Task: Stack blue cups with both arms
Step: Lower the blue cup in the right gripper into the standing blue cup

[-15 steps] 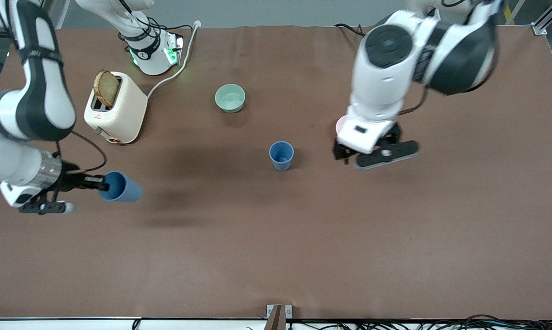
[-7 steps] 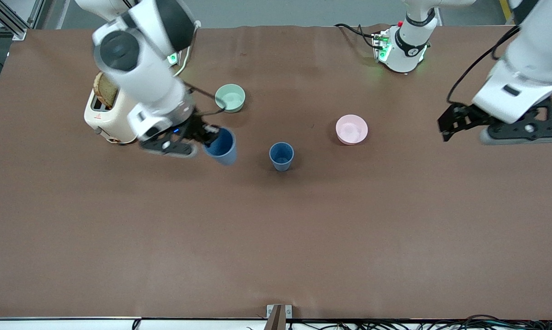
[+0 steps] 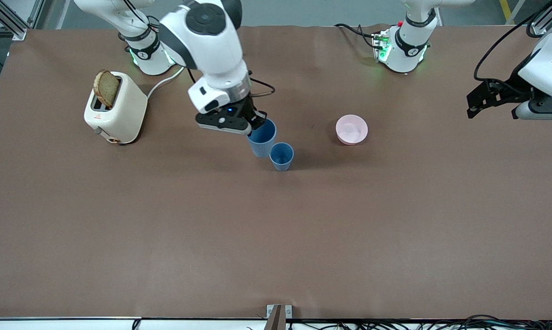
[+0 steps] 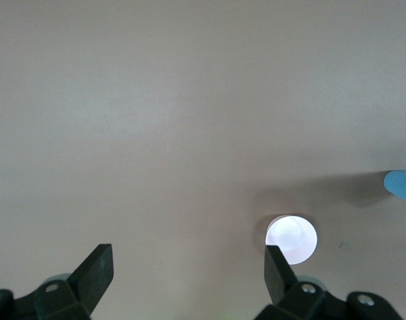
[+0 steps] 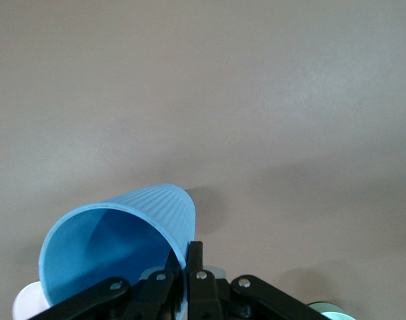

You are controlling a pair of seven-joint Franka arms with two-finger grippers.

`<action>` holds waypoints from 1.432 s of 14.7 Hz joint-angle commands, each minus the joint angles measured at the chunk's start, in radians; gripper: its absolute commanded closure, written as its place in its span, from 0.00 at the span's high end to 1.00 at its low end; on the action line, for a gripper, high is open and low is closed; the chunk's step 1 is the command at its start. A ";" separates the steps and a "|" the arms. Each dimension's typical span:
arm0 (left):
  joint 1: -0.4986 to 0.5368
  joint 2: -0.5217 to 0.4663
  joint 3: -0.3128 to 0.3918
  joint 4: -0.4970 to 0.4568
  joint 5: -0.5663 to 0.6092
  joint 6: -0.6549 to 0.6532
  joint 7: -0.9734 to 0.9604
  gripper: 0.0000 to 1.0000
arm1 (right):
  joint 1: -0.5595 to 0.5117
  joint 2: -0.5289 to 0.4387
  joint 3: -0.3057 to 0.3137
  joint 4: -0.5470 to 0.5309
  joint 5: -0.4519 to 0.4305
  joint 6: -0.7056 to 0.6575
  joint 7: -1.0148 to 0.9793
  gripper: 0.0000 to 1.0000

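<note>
The robot's right gripper should release its blue cup inside the other blue cup (image 3: 282, 154) that stands upright on the brown table.
One blue cup (image 3: 281, 156) stands upright on the brown table (image 3: 276, 238). My right gripper (image 3: 256, 123) is shut on the rim of the other blue cup (image 3: 261, 138) and holds it tilted in the air, right beside the standing cup toward the right arm's end. In the right wrist view the fingers (image 5: 195, 257) pinch the wall of that cup (image 5: 116, 240). My left gripper (image 3: 480, 98) is open and empty, up over the left arm's end of the table. It is also open in the left wrist view (image 4: 189, 257), where a blue cup's edge (image 4: 401, 188) shows.
A pink bowl (image 3: 351, 129) sits between the cups and the left gripper; it also shows in the left wrist view (image 4: 291, 239). A cream toaster (image 3: 115, 107) with a bread slice stands toward the right arm's end. The right arm hides the pale green bowl in the front view.
My right gripper has carried its blue cup from beside the toaster to right beside the standing cup. My left gripper has drawn a little farther toward its end of the table.
</note>
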 commanded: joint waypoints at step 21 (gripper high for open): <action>0.027 -0.027 -0.001 -0.036 -0.002 -0.001 0.004 1.00 | 0.097 0.181 0.002 -0.093 -0.213 0.238 0.101 0.08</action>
